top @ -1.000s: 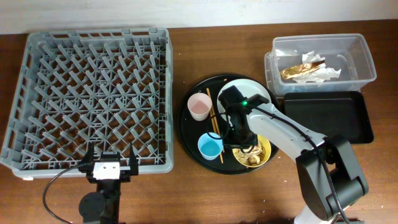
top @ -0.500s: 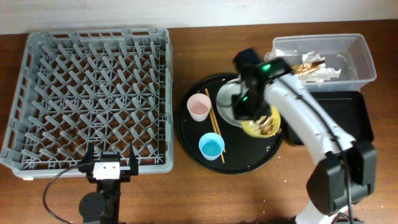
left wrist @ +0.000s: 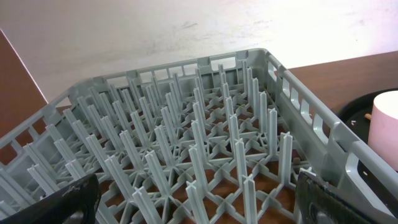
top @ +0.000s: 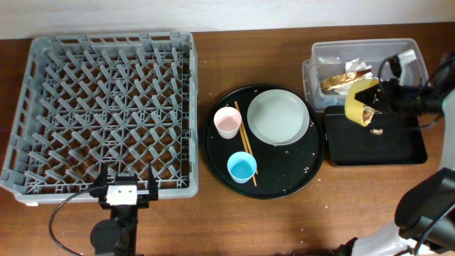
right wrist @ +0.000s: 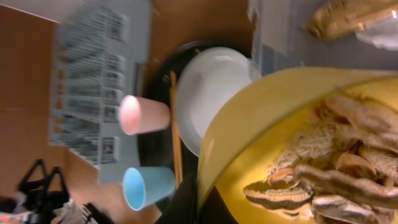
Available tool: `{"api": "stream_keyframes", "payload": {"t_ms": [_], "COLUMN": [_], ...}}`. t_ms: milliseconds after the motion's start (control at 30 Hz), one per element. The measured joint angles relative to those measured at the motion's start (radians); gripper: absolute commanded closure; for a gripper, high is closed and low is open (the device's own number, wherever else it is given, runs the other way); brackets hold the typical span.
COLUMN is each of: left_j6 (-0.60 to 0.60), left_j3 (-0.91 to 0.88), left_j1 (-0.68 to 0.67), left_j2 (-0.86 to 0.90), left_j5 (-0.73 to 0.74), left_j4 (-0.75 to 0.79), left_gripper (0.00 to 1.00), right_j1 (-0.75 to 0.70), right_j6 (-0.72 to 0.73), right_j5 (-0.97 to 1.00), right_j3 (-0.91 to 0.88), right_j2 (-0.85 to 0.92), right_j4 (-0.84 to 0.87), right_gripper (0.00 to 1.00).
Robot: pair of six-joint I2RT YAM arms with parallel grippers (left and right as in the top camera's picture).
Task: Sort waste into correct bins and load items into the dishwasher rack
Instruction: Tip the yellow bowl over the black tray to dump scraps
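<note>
Next, my right gripper puts the yellow bowl, now held tipped over the shallow black tray, down on the round black tray (top: 285,164) beside the blue cup, below the plate.
My right gripper (top: 375,100) is shut on the rim of the yellow bowl (top: 357,102), held tipped on its side over the shallow black tray (top: 398,151). In the right wrist view the bowl (right wrist: 261,124) holds brownish food scraps (right wrist: 336,162), with my jaw (right wrist: 200,200) on its rim. One scrap (top: 377,131) lies on the tray. The clear tub (top: 419,78) holds the gold foil wrapper (top: 341,82) and white paper. The pink cup (top: 227,121), blue cup (top: 241,168), plate (top: 278,117) and chopsticks (top: 245,146) sit on the round black tray (top: 284,181). My left gripper (top: 126,193) is open at the front edge of the grey rack (top: 106,107).
The left wrist view shows the rack's pegs (left wrist: 205,137) and the pink cup (left wrist: 385,124) at the right edge. Crumbs dot the round tray. The brown table shows between rack and round tray.
My right gripper lifted the yellow bowl off the round tray, carried it right past the plate, and now holds it tipped over the shallow black tray. The left arm has not moved.
</note>
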Motion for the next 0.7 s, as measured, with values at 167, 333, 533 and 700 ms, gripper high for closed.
{"api": "stream_keyframes", "payload": {"t_ms": [167,333,533,700], "left_j6": [0.000,0.000,0.000,0.000], "left_j3": [0.000,0.000,0.000,0.000], "left_j1": [0.000,0.000,0.000,0.000], "left_j2": [0.000,0.000,0.000,0.000], "left_j5": [0.000,0.000,0.000,0.000], "left_j4": [0.000,0.000,0.000,0.000], "left_gripper": [0.01,0.01,0.01,0.01], "right_j1": [-0.128,-0.215,-0.223,-0.242], "right_j6": [-0.063,-0.043,0.024,0.097], "right_j5": [-0.212,-0.364,-0.547,-0.586], "right_j3": [-0.203,-0.406,-0.444,-0.444], "right_j2": [-0.006,-0.008,0.015,0.016], "right_j4": [0.147,0.397,0.501,0.501], "right_gripper": [0.96,0.96,0.96,0.96]}}
